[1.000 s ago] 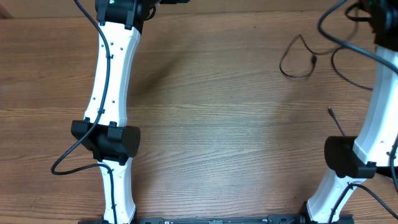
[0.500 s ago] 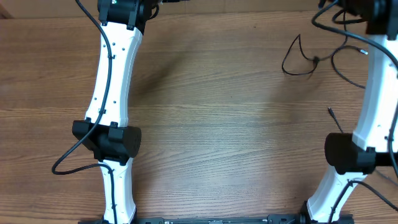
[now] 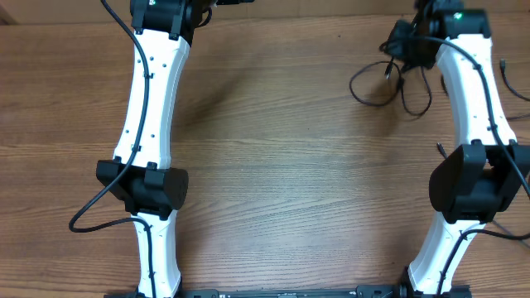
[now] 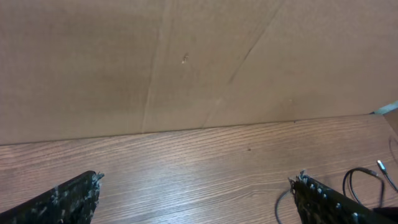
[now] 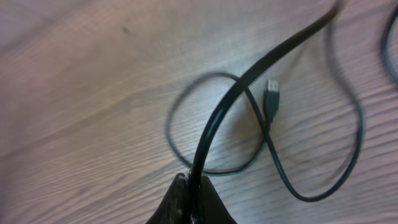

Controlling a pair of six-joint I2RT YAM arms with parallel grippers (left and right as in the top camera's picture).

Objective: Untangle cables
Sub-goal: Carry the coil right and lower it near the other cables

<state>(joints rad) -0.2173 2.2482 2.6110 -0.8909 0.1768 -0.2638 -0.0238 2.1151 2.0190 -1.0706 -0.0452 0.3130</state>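
Observation:
My right gripper will let go of the black cable's end on the wood point(image 3: 392, 110) point(image 5: 264, 180) between the two loops, near their lower curves.
The cables are thin black cords at the table's far right. In the overhead view two loops point(image 3: 374, 86) lie on the wood under my right gripper point(image 3: 401, 45). In the right wrist view my right gripper point(image 5: 194, 190) is shut on one black cable point(image 5: 249, 78), which runs up and right from the jaws. Below it lie a loop point(image 5: 186, 124) and a strand with a small plug end point(image 5: 272, 93). My left gripper point(image 4: 199, 190) is wide open and empty over bare wood at the far left; a cable loop point(image 4: 359, 180) shows at its right edge.
A loose cable end point(image 3: 444, 154) lies beside the right arm's elbow point(image 3: 468, 190), and another strand point(image 3: 506, 73) lies at the far right edge. A brown cardboard wall point(image 4: 186, 62) stands behind the table. The left arm point(image 3: 149, 99) stretches along the left side.
My right arm has moved down toward the table. The cable loops have been dragged left and have changed shape. The left arm has not moved.

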